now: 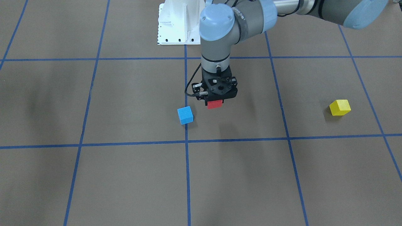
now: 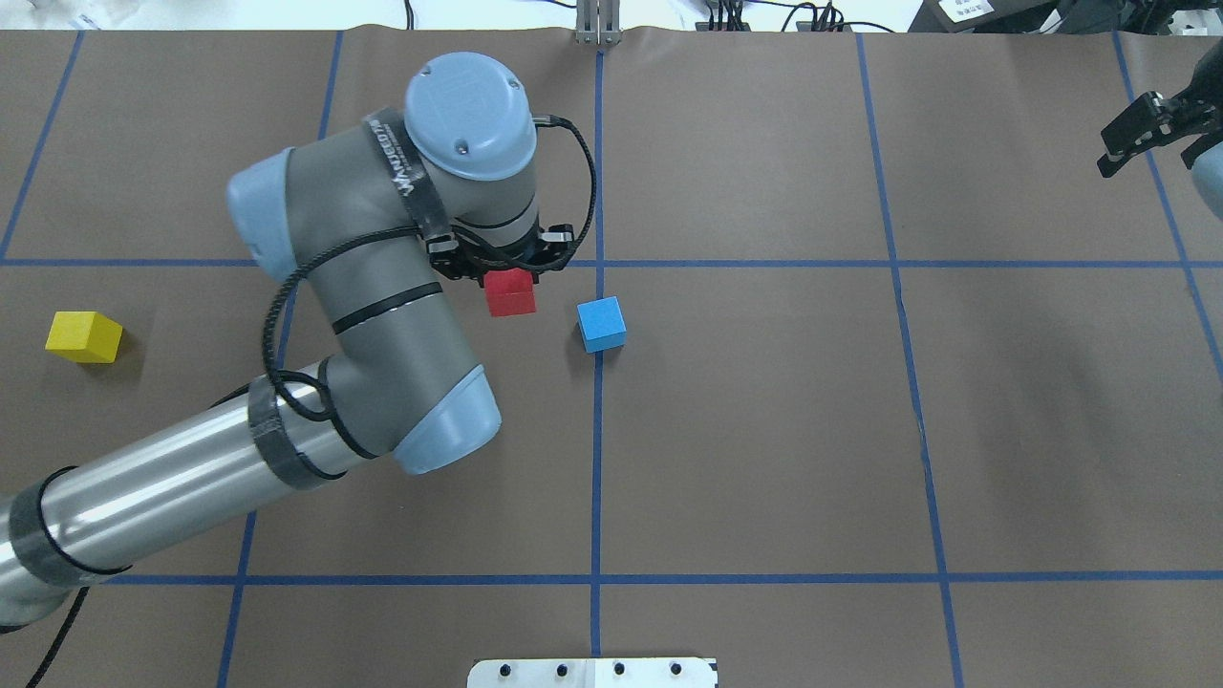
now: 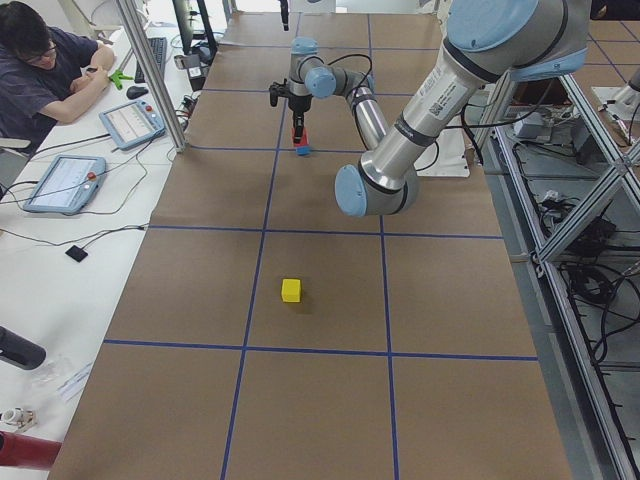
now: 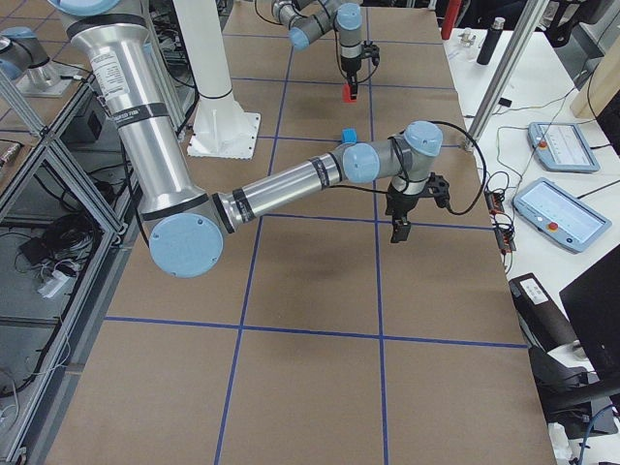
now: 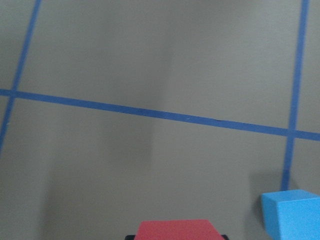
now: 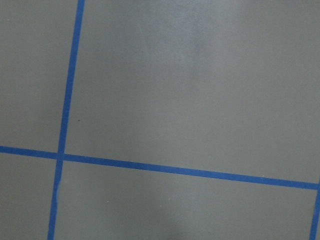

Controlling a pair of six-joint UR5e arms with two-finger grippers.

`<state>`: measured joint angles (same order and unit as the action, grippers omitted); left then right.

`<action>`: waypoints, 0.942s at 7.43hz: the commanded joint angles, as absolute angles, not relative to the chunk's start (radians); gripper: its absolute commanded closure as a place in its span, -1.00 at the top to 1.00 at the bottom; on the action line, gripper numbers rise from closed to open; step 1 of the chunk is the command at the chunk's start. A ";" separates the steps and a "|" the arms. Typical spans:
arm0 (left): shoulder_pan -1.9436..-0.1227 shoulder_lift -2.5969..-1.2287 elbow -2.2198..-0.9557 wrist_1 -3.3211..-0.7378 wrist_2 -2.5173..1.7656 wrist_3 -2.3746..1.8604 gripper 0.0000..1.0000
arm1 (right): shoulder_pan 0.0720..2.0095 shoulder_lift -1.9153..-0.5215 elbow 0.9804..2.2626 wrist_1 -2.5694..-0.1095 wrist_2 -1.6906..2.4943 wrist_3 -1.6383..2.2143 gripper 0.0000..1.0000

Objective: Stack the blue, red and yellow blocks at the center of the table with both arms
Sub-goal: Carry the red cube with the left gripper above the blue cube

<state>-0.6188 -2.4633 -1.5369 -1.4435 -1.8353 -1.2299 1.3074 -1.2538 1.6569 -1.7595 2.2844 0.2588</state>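
Next, my left gripper lets go of the red block on top of the blue block (image 1: 185, 111) (image 5: 301, 219).
My left gripper (image 1: 215, 101) is shut on the red block (image 1: 214, 104) and holds it a little above the table, just left of the blue block (image 2: 602, 324) in the overhead view. The red block (image 2: 510, 292) also shows there, and at the bottom edge of the left wrist view (image 5: 177, 230), with the blue block (image 5: 292, 212) to its right. The blue block (image 1: 185, 115) sits on the centre tape line. The yellow block (image 2: 84, 336) lies alone far out on my left side. My right gripper (image 2: 1147, 143) hangs empty at the far right edge, its fingers apart.
The brown table is marked with a blue tape grid (image 2: 597, 430). A white base plate (image 1: 179, 22) stands at the robot's side. An operator (image 3: 40, 60) sits at a side desk with tablets (image 3: 65, 180). Metal frame posts (image 4: 509, 68) stand off the table.
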 commanded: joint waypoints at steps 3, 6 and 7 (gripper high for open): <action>-0.582 -2.611 -1.292 -1.572 -1.833 -1.458 -1.00 | 1.319 -1.266 1.657 -1.759 2.287 0.261 1.00; -0.557 -2.608 -1.281 -1.574 -1.833 -1.465 -1.00 | 1.319 -1.266 1.657 -1.759 2.287 0.261 1.00; -0.557 -2.608 -1.278 -1.574 -1.835 -1.459 -1.00 | 1.319 -1.266 1.655 -1.759 2.287 0.261 1.00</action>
